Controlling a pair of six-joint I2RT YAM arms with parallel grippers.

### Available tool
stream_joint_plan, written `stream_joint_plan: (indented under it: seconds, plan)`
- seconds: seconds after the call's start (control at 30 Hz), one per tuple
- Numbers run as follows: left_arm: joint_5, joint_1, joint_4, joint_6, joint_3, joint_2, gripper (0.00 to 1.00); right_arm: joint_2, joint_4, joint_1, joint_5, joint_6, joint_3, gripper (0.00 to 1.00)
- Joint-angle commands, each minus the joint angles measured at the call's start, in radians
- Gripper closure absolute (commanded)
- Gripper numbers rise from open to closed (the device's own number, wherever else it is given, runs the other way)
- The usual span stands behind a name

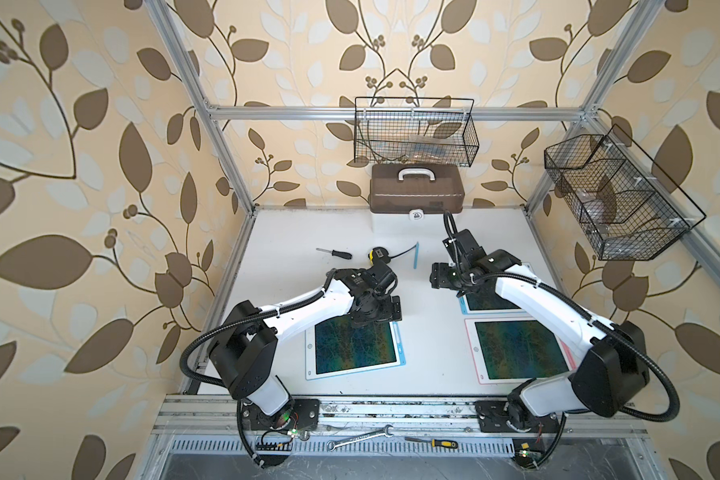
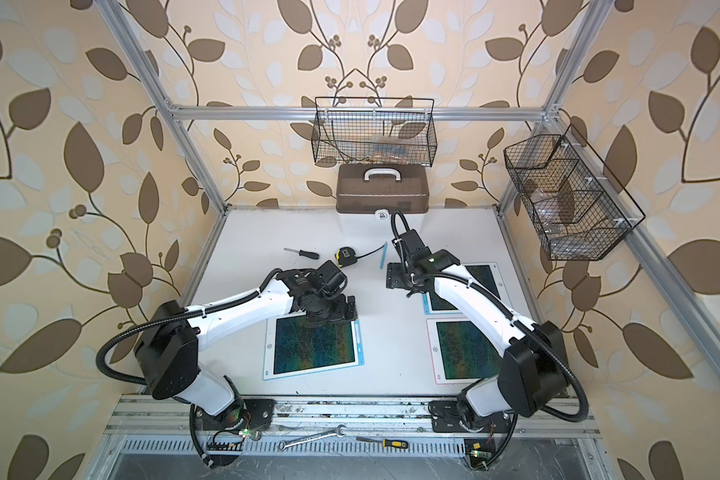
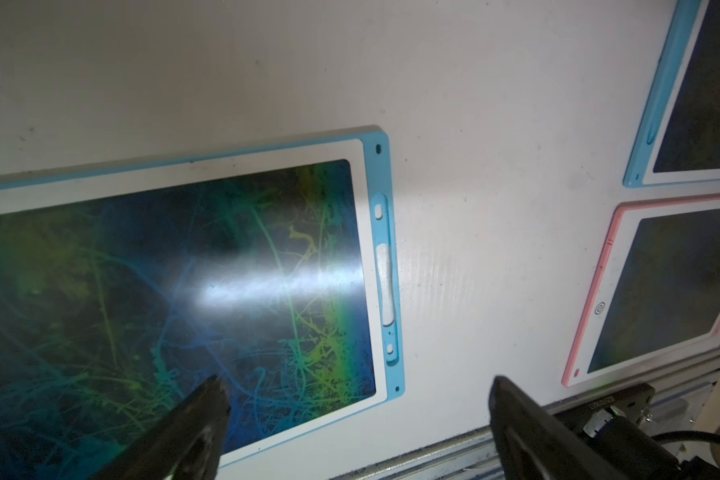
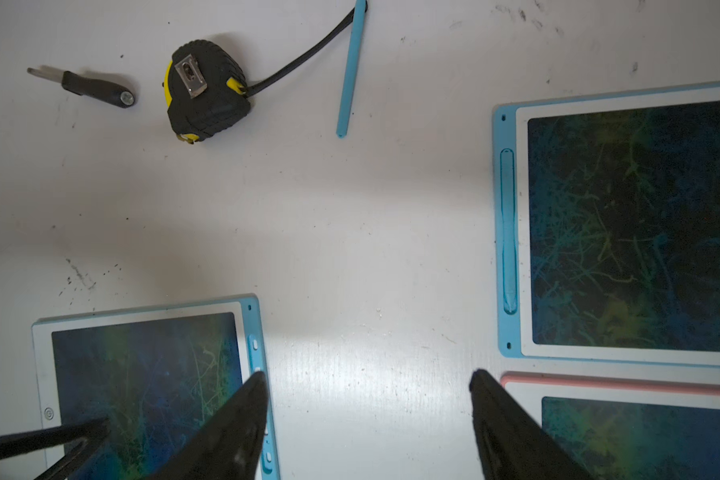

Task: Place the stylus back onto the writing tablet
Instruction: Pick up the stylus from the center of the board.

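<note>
Next, I move my right gripper to the loose light blue stylus and close it on the near half of its body [image 1: 415, 259] [image 4: 348, 86], away from the tape's strap.
The light blue stylus [image 1: 415, 254] [image 4: 351, 70] lies loose on the white table, behind and between the arms, its far end by the tape's black strap. The blue-framed writing tablet [image 1: 352, 349] lies front left; its side groove [image 3: 385, 270] holds nothing. My left gripper [image 3: 356, 382] hangs open over that tablet's far right corner, nothing between its fingers. My right gripper [image 4: 368, 375] is open above bare table between the tablets, short of the stylus and holding nothing.
A second blue tablet [image 4: 512, 332] with a stylus in its groove and a pink tablet [image 1: 520, 351] lie under the right arm. Tape measure [image 1: 378, 254], screwdriver [image 1: 335, 252], and brown toolbox [image 1: 416, 189] sit behind. Wire baskets [image 1: 414, 133] hang on the frame.
</note>
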Motion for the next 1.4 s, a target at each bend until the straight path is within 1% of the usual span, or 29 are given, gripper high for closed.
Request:
stream_joint_plan:
  seconds: [0.0,0.13,0.23,0.53,0.77,1.07,1.13,1.37]
  plan:
    - [-0.021,0.033,-0.028,0.032,-0.010,-0.064,0.03,0.075,-0.021,0.008,0.048,0.003,0.074,0.24]
    - [-0.015,0.076,-0.044,0.035,-0.001,-0.064,0.04,0.205,-0.011,0.005,0.025,-0.027,0.174,0.26]
    - [-0.014,0.091,-0.051,0.028,0.012,-0.064,0.05,0.296,-0.021,0.005,0.026,-0.050,0.262,0.28]
    - [-0.010,0.147,-0.071,0.024,0.025,-0.075,0.08,0.494,-0.014,-0.019,0.017,-0.085,0.434,0.37]
    - [-0.013,0.150,-0.064,0.009,0.009,-0.094,0.09,0.577,0.020,-0.054,-0.002,-0.093,0.471,0.39]
    - [-0.008,0.153,-0.045,-0.021,-0.031,-0.109,0.09,0.671,0.039,-0.069,-0.015,-0.094,0.544,0.42]
    - [-0.006,0.153,-0.040,-0.027,-0.040,-0.145,0.09,0.692,0.045,-0.070,-0.017,-0.087,0.564,0.44]
    - [-0.007,0.155,-0.041,-0.028,-0.048,-0.160,0.09,0.766,0.031,-0.075,-0.019,-0.069,0.637,0.49]
